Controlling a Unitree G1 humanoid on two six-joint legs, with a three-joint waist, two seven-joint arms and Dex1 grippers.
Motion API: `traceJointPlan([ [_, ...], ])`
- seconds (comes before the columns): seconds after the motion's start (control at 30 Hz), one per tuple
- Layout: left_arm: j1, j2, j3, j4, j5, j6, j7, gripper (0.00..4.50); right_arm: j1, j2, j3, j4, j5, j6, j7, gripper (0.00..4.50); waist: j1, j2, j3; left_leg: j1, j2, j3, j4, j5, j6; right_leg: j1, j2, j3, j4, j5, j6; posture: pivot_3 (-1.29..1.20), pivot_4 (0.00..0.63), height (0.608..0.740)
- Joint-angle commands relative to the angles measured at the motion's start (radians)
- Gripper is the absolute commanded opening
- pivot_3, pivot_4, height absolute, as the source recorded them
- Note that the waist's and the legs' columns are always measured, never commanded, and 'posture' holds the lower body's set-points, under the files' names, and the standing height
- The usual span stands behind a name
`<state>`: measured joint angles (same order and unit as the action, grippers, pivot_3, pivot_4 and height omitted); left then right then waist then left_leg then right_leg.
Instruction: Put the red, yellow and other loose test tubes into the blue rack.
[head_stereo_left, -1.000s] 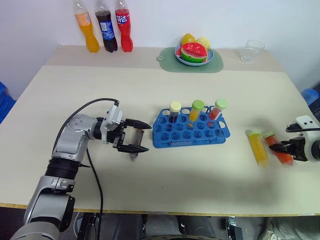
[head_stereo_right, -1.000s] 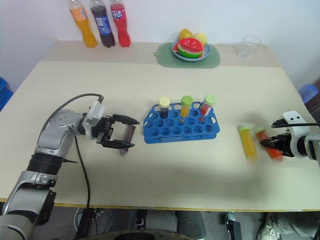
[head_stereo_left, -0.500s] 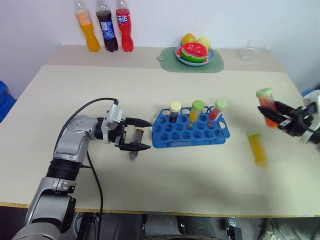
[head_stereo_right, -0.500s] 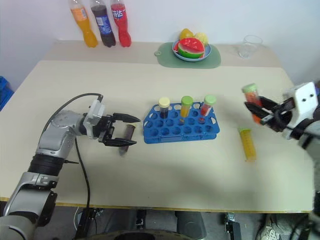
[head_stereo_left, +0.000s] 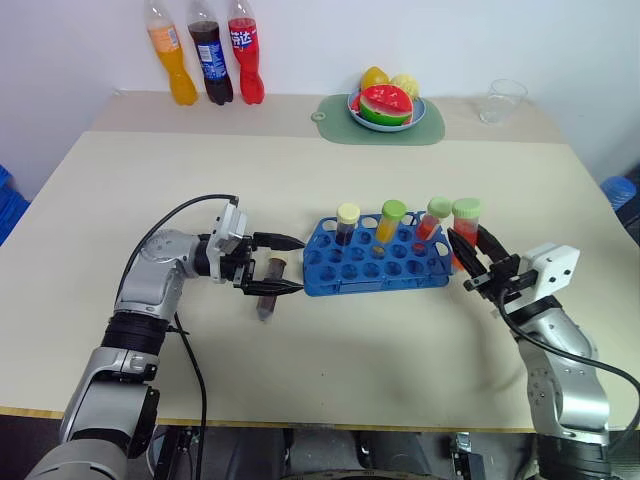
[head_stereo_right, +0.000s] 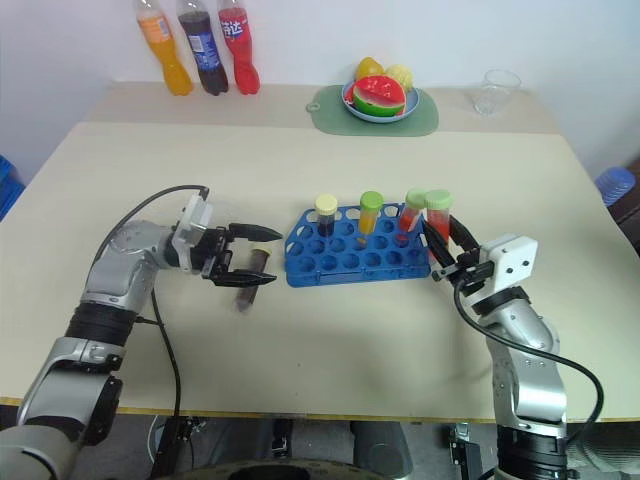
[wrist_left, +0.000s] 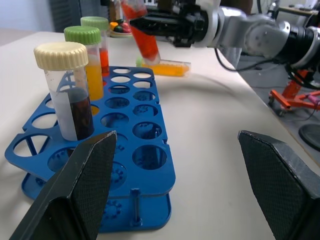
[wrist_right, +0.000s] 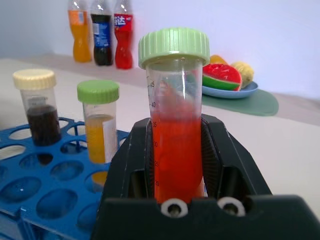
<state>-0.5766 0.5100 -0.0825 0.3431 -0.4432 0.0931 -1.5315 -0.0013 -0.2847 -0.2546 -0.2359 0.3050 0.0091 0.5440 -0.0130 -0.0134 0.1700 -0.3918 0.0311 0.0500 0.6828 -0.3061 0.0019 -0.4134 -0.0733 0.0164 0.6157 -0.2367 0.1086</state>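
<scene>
Next, my right gripper releases the red test tube in the blue rack's front-row end hole (head_stereo_left: 437, 265), the one nearest that gripper.
The blue rack (head_stereo_left: 372, 276) stands mid-table with three capped tubes upright in its second row from the back: dark (head_stereo_left: 347, 224), yellow (head_stereo_left: 391, 222) and red (head_stereo_left: 434, 218). My right gripper (head_stereo_left: 468, 248) is shut on a red test tube with a green cap (head_stereo_left: 466, 212), held upright just off the rack's right end. A yellow test tube (wrist_left: 165, 67) lies on the table beyond the rack in the left wrist view. A dark brown tube (head_stereo_left: 267, 293) lies on the table left of the rack. My left gripper (head_stereo_left: 298, 266) is open over it, pointing at the rack.
Three soda bottles (head_stereo_left: 205, 60) stand at the back left. A fruit plate (head_stereo_left: 421, 119) on a green mat sits at the back centre, and a clear cup (head_stereo_left: 506, 100) at the back right. A black cable loops from my left wrist.
My right gripper lifted the red tube off the table at the right and swung it left to the rack's right end. The yellow tube stayed on the table. My left gripper kept still.
</scene>
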Motion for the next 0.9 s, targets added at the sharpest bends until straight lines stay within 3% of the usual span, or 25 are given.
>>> traceJointPlan([
  [0.03,-0.02,-0.001,0.018,-0.009,-0.006,-0.011,-0.003,4.02,-0.036,0.024,0.018,0.038,-0.003,-0.077,-0.018,0.77,-0.001,0.0,0.0,0.0,0.0,0.0,0.0,0.0,0.0,0.0,0.0,0.0,0.0,0.0,0.0,0.0,0.15,0.74],
  [0.77,-0.022,0.004,0.029,-0.009,-0.01,-0.003,0.014,4.02,-0.019,0.114,0.081,0.29,-0.023,-0.327,-0.061,0.77,-0.001,0.0,0.0,0.002,0.0,0.0,0.0,0.0,0.0,0.001,0.0,0.0,0.002,-0.001,-0.002,0.0,0.15,0.74],
  [0.9,-0.024,0.001,0.027,-0.008,-0.01,-0.002,0.014,4.02,-0.005,0.086,0.079,0.289,-0.067,-0.369,-0.083,2.7,0.001,0.0,0.0,0.002,0.0,0.0,0.0,0.0,0.0,0.001,0.0,0.0,0.002,-0.001,-0.002,0.0,0.15,0.74],
])
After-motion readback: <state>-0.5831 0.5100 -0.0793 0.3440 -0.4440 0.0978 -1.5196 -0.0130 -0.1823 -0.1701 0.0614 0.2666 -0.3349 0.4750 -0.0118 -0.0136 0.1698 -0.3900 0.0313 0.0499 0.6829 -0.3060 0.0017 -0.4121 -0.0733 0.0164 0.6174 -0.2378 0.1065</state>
